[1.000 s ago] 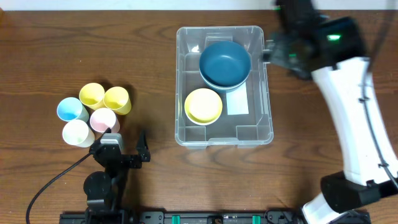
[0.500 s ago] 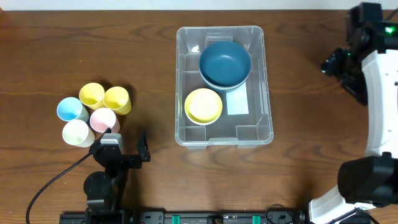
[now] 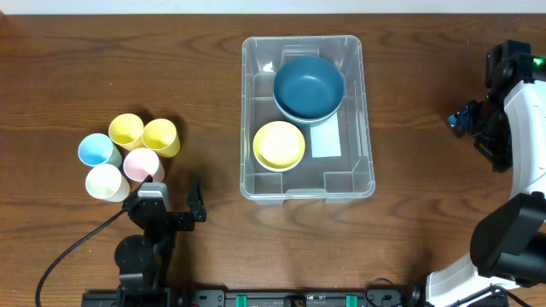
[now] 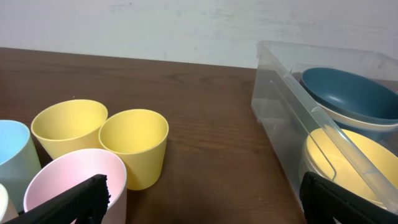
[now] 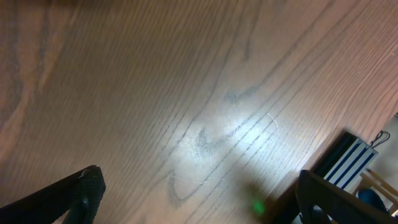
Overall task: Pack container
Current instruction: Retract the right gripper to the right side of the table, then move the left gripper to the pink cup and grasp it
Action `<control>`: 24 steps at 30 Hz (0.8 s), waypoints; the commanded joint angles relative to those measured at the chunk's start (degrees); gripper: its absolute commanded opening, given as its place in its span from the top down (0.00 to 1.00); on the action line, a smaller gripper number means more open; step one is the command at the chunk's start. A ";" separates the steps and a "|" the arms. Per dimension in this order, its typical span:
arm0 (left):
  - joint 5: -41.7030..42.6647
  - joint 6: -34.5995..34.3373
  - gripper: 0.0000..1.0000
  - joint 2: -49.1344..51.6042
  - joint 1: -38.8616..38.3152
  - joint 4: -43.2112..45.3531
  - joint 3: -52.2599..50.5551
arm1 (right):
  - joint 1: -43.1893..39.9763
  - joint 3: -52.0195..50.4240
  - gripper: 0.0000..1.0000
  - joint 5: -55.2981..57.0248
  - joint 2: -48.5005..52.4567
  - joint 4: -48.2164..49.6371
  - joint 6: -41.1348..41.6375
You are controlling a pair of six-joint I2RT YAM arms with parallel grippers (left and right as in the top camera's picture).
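My left gripper is to move to the pink cup next and close on the pink cup's rim (image 3: pixel 162 169) (image 4: pixel 125 177), on the side toward the container.
The container (image 3: pixel 248 102), a large clear bin, stands mid-table with a dark blue bowl (image 3: pixel 309 85), a yellow bowl (image 3: pixel 279 145) and a white label (image 3: pixel 325 141) inside. My left gripper (image 3: pixel 166 196) is open near the front edge, just below a cluster of cups; in the left wrist view its open gripper (image 4: pixel 202 199) faces the gap between a pink cup (image 4: pixel 74 180) and the container (image 4: pixel 280 112). My right gripper (image 3: pixel 476 132) hangs open and empty over bare wood, far right of the bin. In the right wrist view the gripper (image 5: pixel 199 193) holds nothing.
Several cups stand at the left: two yellow cups (image 3: pixel 126 130) (image 3: pixel 160 136), a light blue cup (image 3: pixel 98 150), a pink cup (image 3: pixel 142 162) and a cream cup (image 3: pixel 106 182). The table runs on under the right gripper and past it to the right.
The right arm has swung from the container's far right corner out to the table's right side. The left arm, bowls and cups have not moved.
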 commanded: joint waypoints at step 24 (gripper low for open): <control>9.42 -0.79 0.02 52.11 1.33 -45.70 61.94 | -0.31 -0.31 0.01 -0.20 0.26 0.02 0.98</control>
